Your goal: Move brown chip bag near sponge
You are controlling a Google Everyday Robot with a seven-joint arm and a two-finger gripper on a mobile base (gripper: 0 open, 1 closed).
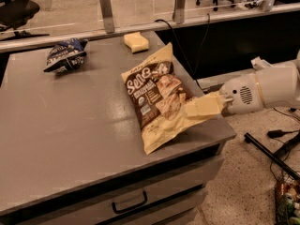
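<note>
Next, my gripper releases the brown chip bag on the grey table's far corner (174, 63), beside the sponge.
The brown chip bag (157, 95) lies on the grey table (61, 130) near its right edge, with its right side lifted and tilted. My gripper (202, 108), with pale yellow fingers, reaches in from the right on the white arm (262, 90) and is shut on the bag's right edge. The sponge (136, 41), a small pale yellow block, sits at the table's far edge, a short gap beyond the bag's top corner.
A small dark blue bag (65, 55) lies at the far left of the table. A drawer with a handle (129, 203) is below the front edge. A glass partition with posts (107, 11) stands behind the table. Cables and a stand (272, 156) lie on the floor at right.
</note>
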